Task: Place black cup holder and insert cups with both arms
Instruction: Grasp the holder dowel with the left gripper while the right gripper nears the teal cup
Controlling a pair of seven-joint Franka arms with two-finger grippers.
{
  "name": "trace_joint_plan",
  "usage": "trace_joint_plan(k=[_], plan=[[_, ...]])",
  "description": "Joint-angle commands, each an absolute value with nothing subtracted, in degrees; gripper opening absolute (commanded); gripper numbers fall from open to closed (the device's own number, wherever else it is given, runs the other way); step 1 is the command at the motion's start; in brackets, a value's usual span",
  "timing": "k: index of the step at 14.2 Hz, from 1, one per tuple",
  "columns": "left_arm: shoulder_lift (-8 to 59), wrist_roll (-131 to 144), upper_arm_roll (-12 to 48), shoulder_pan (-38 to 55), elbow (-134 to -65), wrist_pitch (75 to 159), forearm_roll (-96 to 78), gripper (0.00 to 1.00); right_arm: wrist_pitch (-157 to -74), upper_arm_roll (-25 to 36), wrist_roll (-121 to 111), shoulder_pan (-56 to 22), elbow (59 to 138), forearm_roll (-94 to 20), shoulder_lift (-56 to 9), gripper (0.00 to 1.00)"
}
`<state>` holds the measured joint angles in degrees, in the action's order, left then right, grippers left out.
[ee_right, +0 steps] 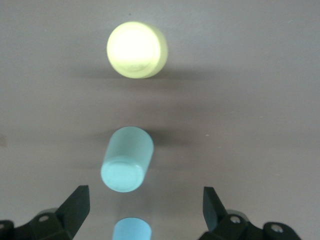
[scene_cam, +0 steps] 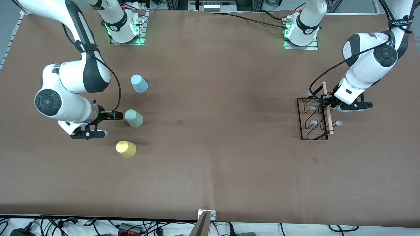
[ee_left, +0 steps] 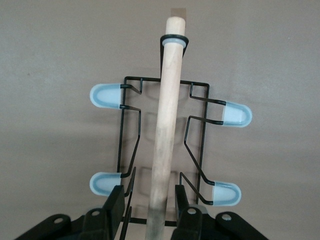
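The mint cup stands between the light blue cup and the yellow cup. Next, I close my right gripper around the upper sides [scene_cam: 132, 117] [ee_right: 124, 167] of the mint cup.
The black cup holder [scene_cam: 299, 118] stands on the table at the left arm's end, its wooden rod [scene_cam: 329, 121] on top. My left gripper [scene_cam: 328, 104] is low over it. In the left wrist view the open gripper [ee_left: 150, 194] straddles the rod [ee_left: 167, 110] with a gap on each side, and pale peg caps [ee_left: 105, 95] stick out. The light blue cup [scene_cam: 139, 83], mint cup [scene_cam: 134, 118] and yellow cup [scene_cam: 126, 148] stand in a row at the right arm's end. My right gripper [scene_cam: 109, 115] is beside the mint cup, wide open [ee_right: 145, 194] and empty, above the mint cup [ee_right: 127, 160].
The brown table [scene_cam: 216, 98] is bare between the cups and the rack. The arm bases [scene_cam: 124, 29] stand along the edge farthest from the front camera. Cables lie past the table's near edge [scene_cam: 131, 227].
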<state>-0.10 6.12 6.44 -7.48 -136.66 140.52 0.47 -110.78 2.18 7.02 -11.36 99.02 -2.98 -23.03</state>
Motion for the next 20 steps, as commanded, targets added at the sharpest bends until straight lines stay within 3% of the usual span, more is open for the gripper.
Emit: trace_joint_plan(k=[1, 2, 6, 9, 12, 15, 18, 20], plan=[[-0.18, 8.86, 6.68, -7.65, -137.02, 141.59, 1.05, 0.13, -111.44, 2.20, 8.26, -11.95, 98.44, -5.89, -24.78, 1.00], [-0.09, 10.53, 6.68, -7.21, -136.85, 141.59, 1.05, 0.01, -111.45, 2.20, 8.61, -12.21, 98.52, -5.89, -24.96, 1.00], [0.09, 11.95, 8.43, -7.03, -134.22, 140.71, 1.05, 0.01, -111.45, 2.20, 8.61, -12.65, 98.79, -5.89, -26.62, 1.00], [1.22, 14.67, 12.81, -6.94, -128.26, 138.09, 1.06, 0.01, -111.10, 2.29, 8.70, -13.36, 98.96, -5.63, -28.03, 1.00], [5.69, 19.66, 18.61, -6.16, -115.98, 126.09, 0.97, 0.01, -110.92, 2.29, 8.70, -14.32, 99.40, -5.62, -29.35, 1.00], [15.87, 29.75, 24.15, -3.97, -98.85, 114.20, 0.88, 0.01, -111.01, 2.37, 10.19, -14.50, 100.10, -5.19, -30.23, 1.00], [24.50, 42.07, 24.70, 2.70, -88.36, 113.64, 0.44, 0.01, -111.27, 2.46, 10.37, -14.33, 101.07, -5.19, -30.50, 1.00], [27.67, 47.17, 24.70, 6.66, -84.83, 113.90, 0.44, 0.01, -111.27, 2.55, 11.33, -14.15, 101.07, -5.19, -30.85, 1.00]])
